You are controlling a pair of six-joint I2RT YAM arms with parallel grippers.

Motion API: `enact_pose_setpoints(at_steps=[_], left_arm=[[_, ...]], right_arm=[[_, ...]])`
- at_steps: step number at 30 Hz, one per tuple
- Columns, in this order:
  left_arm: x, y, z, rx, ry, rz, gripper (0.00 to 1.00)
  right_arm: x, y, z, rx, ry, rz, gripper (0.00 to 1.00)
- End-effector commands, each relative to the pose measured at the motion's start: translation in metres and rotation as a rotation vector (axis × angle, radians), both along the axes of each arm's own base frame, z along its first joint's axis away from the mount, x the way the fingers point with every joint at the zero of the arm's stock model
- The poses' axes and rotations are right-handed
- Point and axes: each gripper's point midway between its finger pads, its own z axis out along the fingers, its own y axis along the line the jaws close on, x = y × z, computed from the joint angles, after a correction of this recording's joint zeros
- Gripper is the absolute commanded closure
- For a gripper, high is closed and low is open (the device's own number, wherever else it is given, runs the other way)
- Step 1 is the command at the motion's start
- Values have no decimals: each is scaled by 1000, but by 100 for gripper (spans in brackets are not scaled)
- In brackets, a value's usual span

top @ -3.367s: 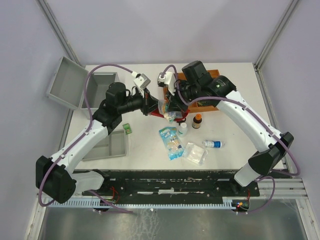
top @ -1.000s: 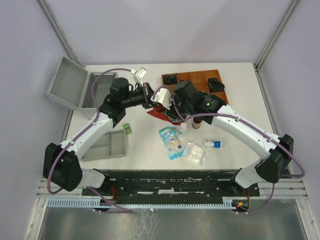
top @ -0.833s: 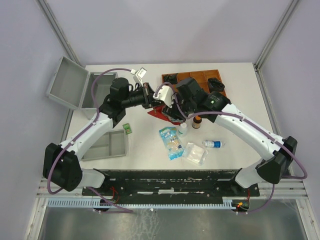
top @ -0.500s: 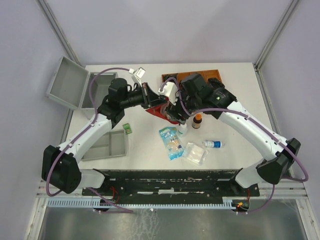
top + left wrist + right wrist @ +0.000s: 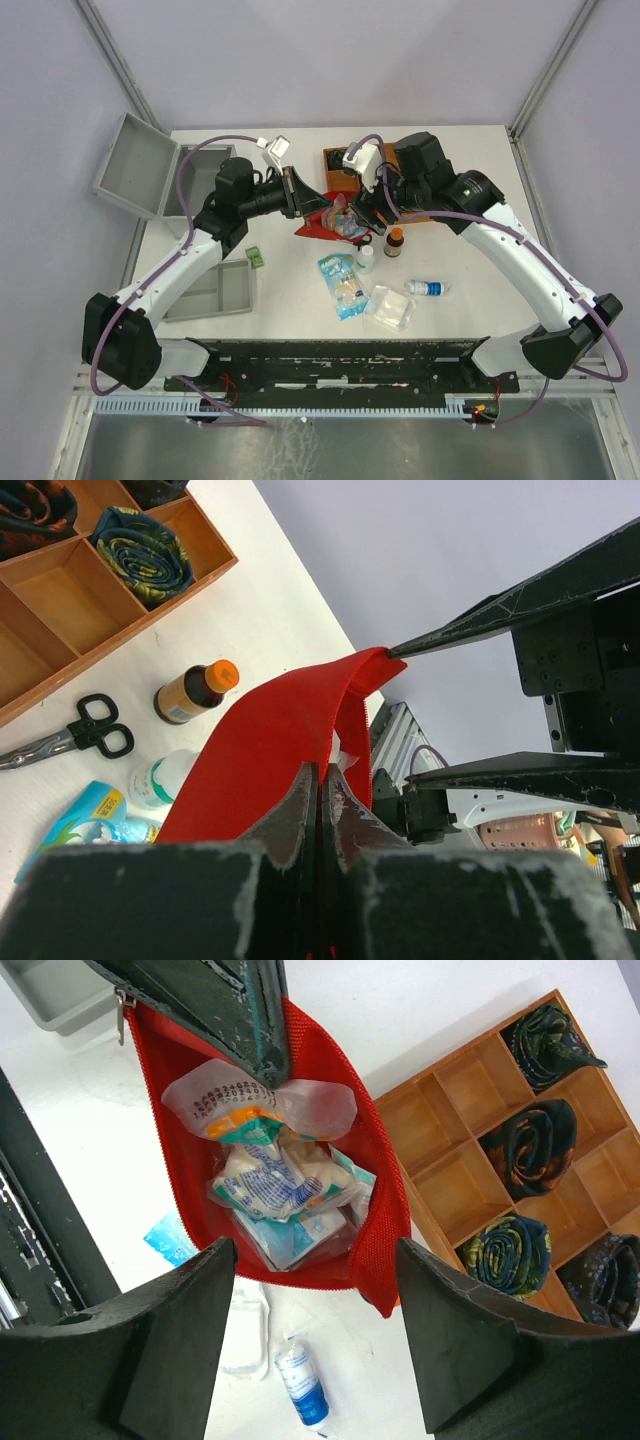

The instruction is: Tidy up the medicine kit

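Observation:
My right gripper should pinch the loose opposite corner [image 5: 380, 1284] before my left gripper opens, because my left gripper alone is holding the red pouch's rim at one end.
The medicine kit [image 5: 137, 166] is the red fabric pouch in my left gripper, with its mouth open. My left gripper [image 5: 308, 197] is shut on the rim of a red pouch [image 5: 316, 224] and holds it off the table with its mouth open. Several plastic packets [image 5: 272, 1188] lie inside the red pouch [image 5: 385, 1222]. My right gripper [image 5: 368, 206] hangs open just above the mouth, holding nothing. In the left wrist view the left gripper [image 5: 321, 778] pinches the red fabric [image 5: 270, 745].
A wooden compartment tray [image 5: 339, 161] with rolled cloths stands behind the pouch. A brown bottle [image 5: 395, 242], a white bottle [image 5: 365, 259], a blue packet [image 5: 341, 282], a clear packet [image 5: 390, 308] and a small roll [image 5: 428, 288] lie near the pouch. Scissors [image 5: 70, 738] lie by the tray. A grey tray [image 5: 215, 291] sits front left.
My right gripper has opened and drawn back up and to the right out of the pouch. The packets stay inside. The left gripper still holds the pouch.

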Motion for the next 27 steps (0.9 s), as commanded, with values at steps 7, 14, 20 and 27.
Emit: enact_pose_setpoints(at_steps=[7, 14, 20, 27], left_arm=[[-3, 4, 22, -1, -138, -13, 97], [-4, 2, 25, -6, -141, -24, 97], [-7, 3, 28, -7, -157, -36, 97], [-9, 4, 20, 16, -189, -44, 97]], right_arm=[[14, -6, 37, 49, -122, -39, 28], [11, 7, 19, 52, -37, -4, 31], [20, 17, -3, 40, 16, -9, 47], [25, 30, -8, 65, 52, 9, 71]])
